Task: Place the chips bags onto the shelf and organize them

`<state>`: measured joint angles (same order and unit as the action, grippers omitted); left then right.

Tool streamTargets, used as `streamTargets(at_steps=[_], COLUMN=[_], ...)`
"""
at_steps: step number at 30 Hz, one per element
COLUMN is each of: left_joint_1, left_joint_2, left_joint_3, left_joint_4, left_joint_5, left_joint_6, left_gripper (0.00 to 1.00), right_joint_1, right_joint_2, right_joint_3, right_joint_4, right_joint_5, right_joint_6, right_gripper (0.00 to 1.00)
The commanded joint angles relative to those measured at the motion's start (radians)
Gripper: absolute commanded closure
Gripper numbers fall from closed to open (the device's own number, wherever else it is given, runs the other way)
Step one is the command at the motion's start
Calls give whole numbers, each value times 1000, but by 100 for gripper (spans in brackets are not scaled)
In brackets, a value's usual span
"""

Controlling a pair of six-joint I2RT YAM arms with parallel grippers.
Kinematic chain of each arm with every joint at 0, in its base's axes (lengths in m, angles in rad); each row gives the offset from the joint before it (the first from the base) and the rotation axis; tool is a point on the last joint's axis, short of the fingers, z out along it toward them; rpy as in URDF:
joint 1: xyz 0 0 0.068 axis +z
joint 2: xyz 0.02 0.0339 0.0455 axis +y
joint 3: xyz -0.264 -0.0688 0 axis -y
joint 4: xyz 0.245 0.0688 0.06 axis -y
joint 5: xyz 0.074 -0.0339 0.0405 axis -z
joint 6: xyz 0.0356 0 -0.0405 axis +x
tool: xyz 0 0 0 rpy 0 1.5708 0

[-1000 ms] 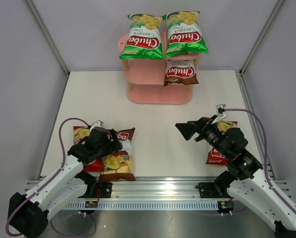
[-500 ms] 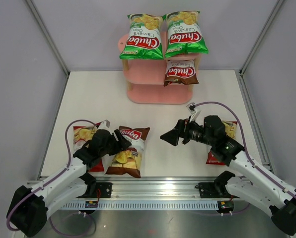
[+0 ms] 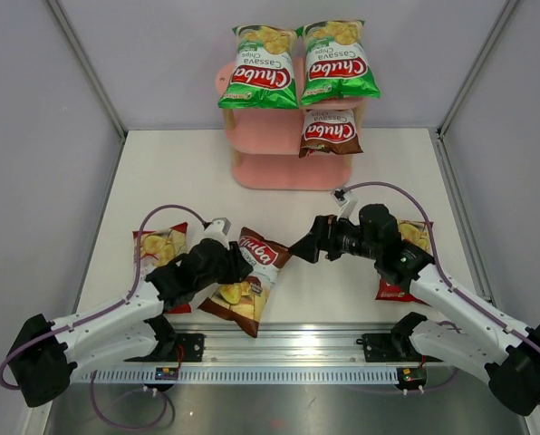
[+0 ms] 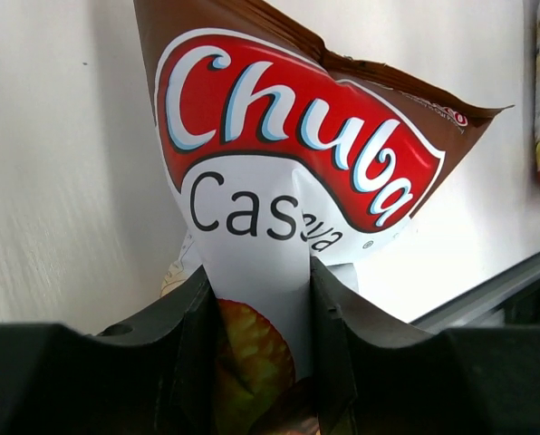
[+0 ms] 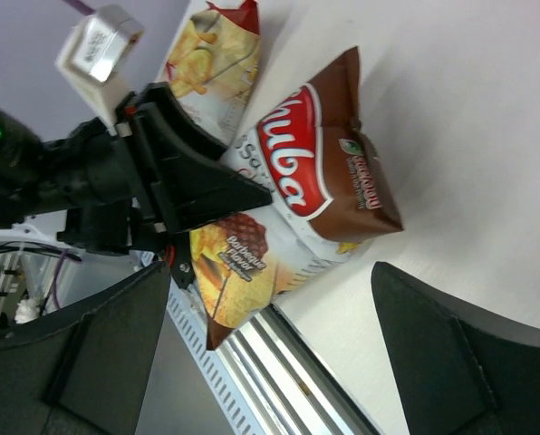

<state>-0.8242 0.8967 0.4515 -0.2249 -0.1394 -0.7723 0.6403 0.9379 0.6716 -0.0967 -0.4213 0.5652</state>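
Observation:
I will release the brown chips bag from my left gripper into my right gripper's hold, over the table [image 3: 272, 284] near the metal rail.
My left gripper [image 3: 236, 267] [image 4: 263, 272] is shut on a brown chips bag [image 3: 254, 283] [image 4: 288, 181] [image 5: 315, 190], its fingers pressed on both sides of the bag's middle. The bag is tilted, logo end toward the shelf [image 3: 288, 172]. The right gripper [image 3: 299, 251] [image 5: 272, 270] stands open just right of that bag and points at it without touching. Two green bags [image 3: 259, 68] [image 3: 338, 59] lie on the shelf's top board and a brown bag [image 3: 330, 131] on its middle board. One red bag [image 3: 159, 246] [image 5: 211, 54] lies at the left, another [image 3: 394, 288] under the right arm.
The metal rail [image 3: 288, 349] with both arm bases runs along the near table edge, close under the held bag. White side walls [image 3: 53, 181] enclose the table left and right. Bare table [image 3: 179, 181] lies between the arms and the shelf.
The left gripper has closed on the brown bag and shifted it to the right, tilting it. The right arm has reached left toward the bag, its jaws still wide.

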Motion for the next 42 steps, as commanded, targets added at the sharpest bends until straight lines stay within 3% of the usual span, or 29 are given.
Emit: streamTargets(at_steps=[1, 5, 8, 13, 18, 23, 27, 33, 42], left_joint_1=[-46, -99, -153, -251, -370, -450, -526, -573, -605], left_joint_2=[-41, -96, -140, -194, -248, -262, -259, -252, -255], left_joint_3=[44, 33, 20, 3, -20, -33, -33, -40, -39], left_joint_4=[-56, 14, 71, 136, 205, 246, 272, 337, 378], left_joint_5=[-80, -80, -84, -118, -186, -262, -319, -307, -322], left_joint_6=[152, 220, 269, 339, 398, 439, 467, 502, 533], left_gripper=[81, 83, 83, 83, 84, 84, 84, 85, 84], right_joint_1=[-2, -4, -4, -4, -2, -2, -4, 7, 96], right_joint_2=[16, 29, 39, 116, 168, 138, 111, 133, 131], right_joint_3=[89, 146, 177, 220, 209, 138, 111, 114, 86], right_joint_4=[-95, -211, -258, -300, -316, -213, -254, -330, -173], right_joint_5=[97, 190, 165, -38, -134, -316, -330, -293, -471], right_joint_6=[-57, -71, -61, -54, -80, -38, -69, -106, -79], right_gripper=[0, 1, 1, 1, 0, 0, 1, 0, 0])
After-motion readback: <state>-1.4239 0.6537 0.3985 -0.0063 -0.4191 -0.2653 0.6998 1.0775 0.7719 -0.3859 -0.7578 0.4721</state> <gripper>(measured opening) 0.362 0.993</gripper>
